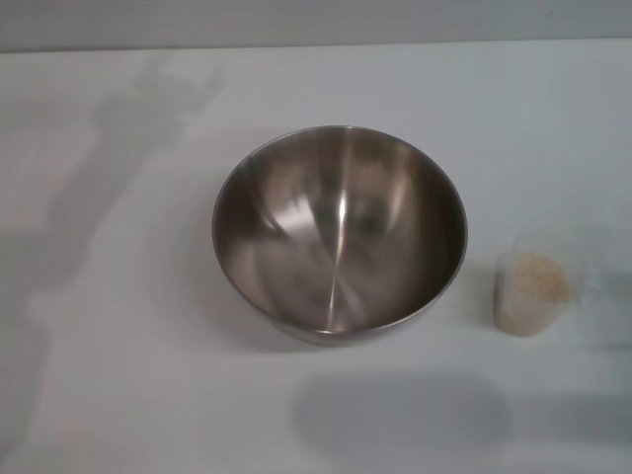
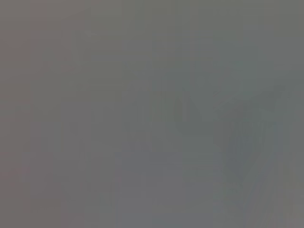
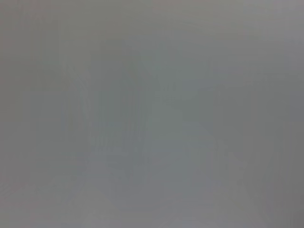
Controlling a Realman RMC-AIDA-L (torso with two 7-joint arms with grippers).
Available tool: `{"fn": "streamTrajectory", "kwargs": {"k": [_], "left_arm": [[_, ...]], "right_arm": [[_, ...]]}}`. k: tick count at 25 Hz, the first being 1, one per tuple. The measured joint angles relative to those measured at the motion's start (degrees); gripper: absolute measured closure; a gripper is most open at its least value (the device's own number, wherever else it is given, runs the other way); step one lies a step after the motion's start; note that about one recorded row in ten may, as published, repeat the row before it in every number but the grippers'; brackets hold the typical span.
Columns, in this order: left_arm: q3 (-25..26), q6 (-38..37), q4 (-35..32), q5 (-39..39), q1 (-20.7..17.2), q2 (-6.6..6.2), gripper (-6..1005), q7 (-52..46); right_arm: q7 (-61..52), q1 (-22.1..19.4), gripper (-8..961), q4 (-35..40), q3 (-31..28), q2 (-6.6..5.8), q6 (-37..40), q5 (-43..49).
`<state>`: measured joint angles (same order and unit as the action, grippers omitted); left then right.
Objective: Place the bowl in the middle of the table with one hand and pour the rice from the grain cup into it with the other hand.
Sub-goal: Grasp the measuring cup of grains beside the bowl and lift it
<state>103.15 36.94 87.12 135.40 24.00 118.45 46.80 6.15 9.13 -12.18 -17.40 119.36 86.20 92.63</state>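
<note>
The grain cup's upper side [image 1: 583, 276], facing away from the steel bowl, should be reached next by my right gripper, which should close there.
The steel bowl [image 1: 339, 233] stands upright near the middle of the white table [image 1: 118, 395], and its inside holds nothing. To its right stands the clear grain cup [image 1: 534, 284], upright, with pale rice [image 1: 541, 277] inside. Neither gripper shows in the head view; only an arm's shadow lies on the table at the left. Both wrist views show plain grey with nothing to make out.
The table's far edge [image 1: 316, 45] runs along the top of the head view. A soft dark shadow [image 1: 405, 413] lies on the table in front of the bowl.
</note>
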Motion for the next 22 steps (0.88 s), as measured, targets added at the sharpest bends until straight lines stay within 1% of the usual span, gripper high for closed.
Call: {"fn": "streamTrajectory", "kwargs": {"k": [1,2,3,5,6,8,9,11,14,16,18,22], "left_arm": [[-5.63,-7.94,0.8,0.3,-3.46,-0.11,315,0.74],[-12.14,-18.56,0.51,1.5,-7.03,-0.14,290,1.99],[-16.95,-26.78,-0.36,2.8,-9.37,-0.12,265,2.99],[-23.97,-44.62,-5.89,6.73,-11.55,0.05,216,3.44],[-27.22,-55.93,-11.39,8.71,-11.78,0.11,191,2.0],[-30.2,-70.59,-18.83,9.75,-11.51,0.03,189,-2.46],[-31.22,-81.18,-23.38,10.34,-11.41,-0.1,188,-7.53],[-31.46,-94.84,-31.29,12.49,-11.39,-0.2,186,-19.58],[-30.01,-106.28,-44.5,14.61,-10.29,-0.15,186,-34.45],[-29.05,-111.63,-51.81,14.65,-9.14,-0.02,186,-39.64],[-28.66,-114.61,-56.89,14.39,-8.71,0.14,186,-41.42],[-28.81,-116.85,-61.47,14.36,-9.16,0.24,186,-41.82]], "right_arm": [[0.0,0.01,112,-0.03,0.0,0.0,0.01,0.0],[0.0,0.01,112,-0.03,-0.01,0.0,0.03,0.0],[0.0,0.01,112,-0.04,-0.01,0.0,0.04,0.0],[0.0,0.02,112,-0.05,0.0,0.0,0.03,0.0],[0.0,0.01,112,-0.04,0.0,0.0,0.05,0.0],[0.0,0.0,112,-0.04,0.0,0.0,0.36,0.0],[0.01,-0.07,112,-0.04,0.0,0.01,0.62,0.0],[0.24,-0.51,113,-0.09,0.01,0.08,1.44,0.0],[0.48,-1.69,113,-0.34,0.83,0.2,3.22,0.0],[0.5,-2.67,112,-0.49,1.97,0.22,4.78,0.0],[0.49,-3.99,112,-0.81,3.87,0.24,6.84,-0.01],[0.68,-7.19,112,-1.91,9.43,0.39,10.72,0.0]]}}
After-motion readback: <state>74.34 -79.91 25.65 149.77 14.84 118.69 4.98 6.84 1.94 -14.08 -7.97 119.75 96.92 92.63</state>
